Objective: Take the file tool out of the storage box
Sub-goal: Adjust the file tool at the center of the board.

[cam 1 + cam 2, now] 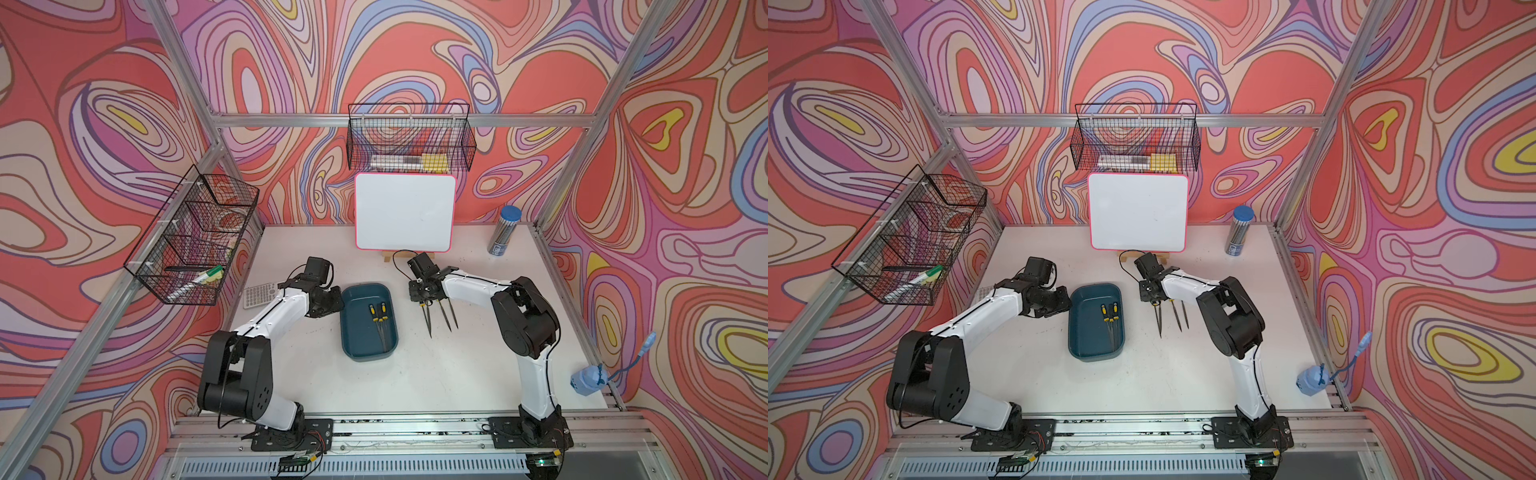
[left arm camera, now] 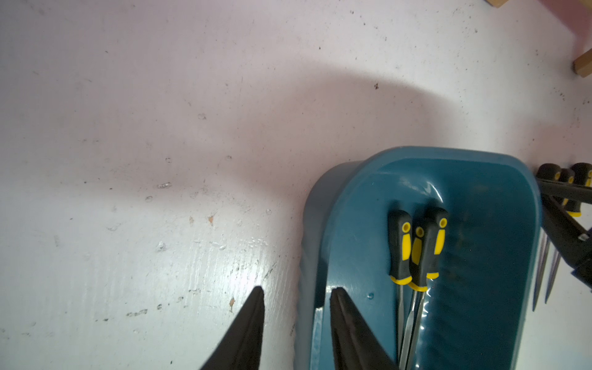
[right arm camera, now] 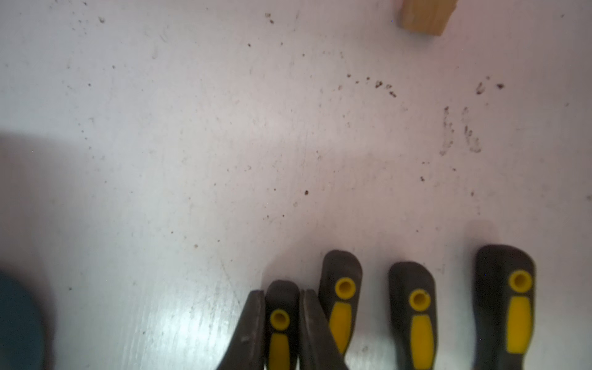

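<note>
The robot's right gripper should release the file on the table (image 1: 417, 316) between the storage box and the three other files. That file is now held low over the table.
The teal storage box (image 1: 362, 347) sits mid-table, also seen in the other top view (image 1: 1092, 297). Three files with black-and-yellow handles (image 2: 418, 253) lie inside it along its right side (image 1: 377, 318). My left gripper (image 2: 296, 293) stands astride the box's left wall, jaws apart, one finger (image 2: 339, 307) inside and one outside over the table; in a top view it is at the rim (image 1: 340, 304). Right of the box, my right gripper (image 3: 280, 294) is shut on a file's handle (image 3: 279, 323) low over the table (image 1: 424, 297). Three more files (image 3: 416, 307) lie beside it, blades (image 1: 446, 319) towards the front.
A whiteboard on a wooden easel (image 1: 405, 212) stands behind the grippers, its foot (image 3: 423, 16) close to the right one. A calculator (image 1: 259, 295) lies by the left arm. A pencil tub (image 1: 505, 230) stands back right. Wire baskets hang left (image 1: 195, 237) and behind (image 1: 409, 141).
</note>
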{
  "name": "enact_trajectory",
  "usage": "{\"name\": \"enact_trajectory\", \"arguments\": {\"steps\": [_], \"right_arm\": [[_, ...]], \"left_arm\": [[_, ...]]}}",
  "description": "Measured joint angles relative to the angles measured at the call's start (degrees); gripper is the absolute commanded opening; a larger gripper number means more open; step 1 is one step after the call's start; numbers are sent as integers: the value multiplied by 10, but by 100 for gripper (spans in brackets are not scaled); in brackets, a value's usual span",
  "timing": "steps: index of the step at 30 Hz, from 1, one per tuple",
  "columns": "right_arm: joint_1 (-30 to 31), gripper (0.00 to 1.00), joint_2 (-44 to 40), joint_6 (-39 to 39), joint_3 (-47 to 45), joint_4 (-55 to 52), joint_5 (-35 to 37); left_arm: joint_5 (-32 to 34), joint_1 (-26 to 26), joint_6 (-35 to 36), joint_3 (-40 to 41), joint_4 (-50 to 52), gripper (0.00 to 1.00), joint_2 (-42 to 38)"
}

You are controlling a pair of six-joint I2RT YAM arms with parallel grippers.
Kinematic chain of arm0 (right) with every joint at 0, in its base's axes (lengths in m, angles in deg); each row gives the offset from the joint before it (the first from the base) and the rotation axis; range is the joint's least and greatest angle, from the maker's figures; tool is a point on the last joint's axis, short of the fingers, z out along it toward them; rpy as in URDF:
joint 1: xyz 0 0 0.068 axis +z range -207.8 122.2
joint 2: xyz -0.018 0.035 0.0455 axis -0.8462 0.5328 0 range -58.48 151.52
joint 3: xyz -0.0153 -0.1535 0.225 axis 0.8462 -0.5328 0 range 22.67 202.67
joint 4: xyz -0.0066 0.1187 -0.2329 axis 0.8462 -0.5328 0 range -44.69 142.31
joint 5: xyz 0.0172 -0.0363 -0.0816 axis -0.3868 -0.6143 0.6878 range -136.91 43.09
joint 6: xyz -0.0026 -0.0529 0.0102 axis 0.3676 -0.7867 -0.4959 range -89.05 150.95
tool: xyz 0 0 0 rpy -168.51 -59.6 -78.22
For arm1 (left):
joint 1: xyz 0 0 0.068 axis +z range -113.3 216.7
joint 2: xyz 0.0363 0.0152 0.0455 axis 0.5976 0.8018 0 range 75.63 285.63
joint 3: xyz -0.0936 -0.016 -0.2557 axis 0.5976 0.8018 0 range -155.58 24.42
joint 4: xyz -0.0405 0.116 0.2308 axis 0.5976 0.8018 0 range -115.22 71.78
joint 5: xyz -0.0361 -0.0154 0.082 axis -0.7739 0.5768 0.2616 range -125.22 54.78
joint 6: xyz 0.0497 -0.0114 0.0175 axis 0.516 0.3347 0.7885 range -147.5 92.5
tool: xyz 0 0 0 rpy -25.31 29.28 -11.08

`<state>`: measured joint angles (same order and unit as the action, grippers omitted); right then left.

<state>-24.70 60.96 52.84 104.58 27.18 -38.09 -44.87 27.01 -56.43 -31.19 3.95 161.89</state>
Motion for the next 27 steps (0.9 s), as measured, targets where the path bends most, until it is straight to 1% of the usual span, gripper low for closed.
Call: {"name": "enact_trajectory", "arguments": {"steps": [19,22,27], "right_arm": [[-8,13,0,-19,0,-1,3],[-8,13,0,-13,0,0,-10],[-9,12,0,19,0,10,-47]], "left_arm": [[0,0,0,0,1,39,0],[0,0,0,0,1,39,0],[0,0,0,0,1,39,0]]}}
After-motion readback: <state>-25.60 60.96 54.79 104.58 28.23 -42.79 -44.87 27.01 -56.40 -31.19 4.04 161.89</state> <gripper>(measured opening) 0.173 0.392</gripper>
